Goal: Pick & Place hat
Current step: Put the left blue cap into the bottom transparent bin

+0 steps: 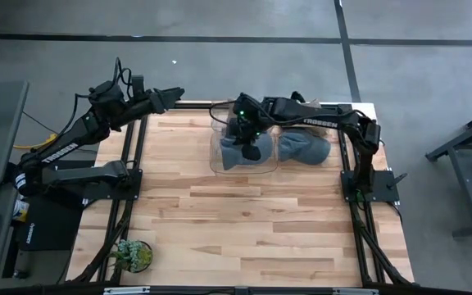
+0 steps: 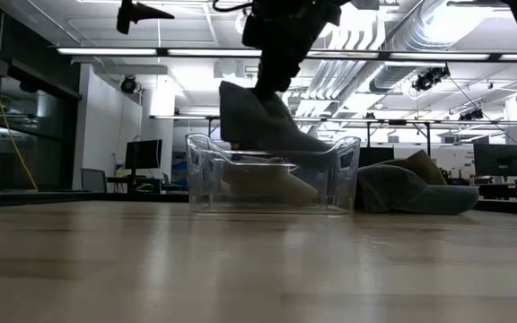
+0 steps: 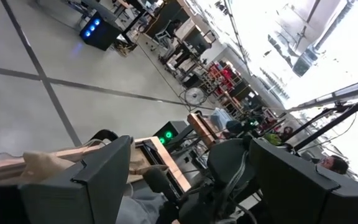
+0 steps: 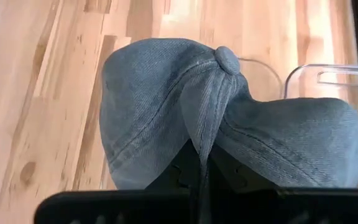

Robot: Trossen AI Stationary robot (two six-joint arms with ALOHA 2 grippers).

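Observation:
I will let go of the denim cap with my right gripper inside the clear plastic bin (image 1: 241,155) (image 4: 194,146) next to the second cap.
A grey-blue denim cap (image 4: 166,106) with a crown button (image 4: 227,60) hangs from my right gripper (image 1: 249,141) over a clear plastic bin (image 1: 220,164) at the table's far middle. In the low view the cap (image 2: 258,121) dips past the bin's rim (image 2: 272,144). A pale shape (image 2: 272,187) lies lower in the bin; whether it is part of this cap, I cannot tell. A second cap (image 1: 306,149) lies on the table right of the bin. My left gripper (image 3: 191,180) is open, raised off the table's far left corner. My right gripper (image 4: 199,163) pinches a raised fold of the cap's crown (image 4: 204,124), just below the button, between its two fingers. It comes from above, pointing down. The cap hangs below the fingers, its lower part inside the bin's walls (image 2: 344,170).
The second cap (image 2: 420,188) sits close against the bin's right wall. A small potted plant (image 1: 131,254) stands at the near left corner. Bare wood (image 1: 244,229) spreads over the table's middle and near part. Black frame rails (image 1: 129,164) run along both sides.

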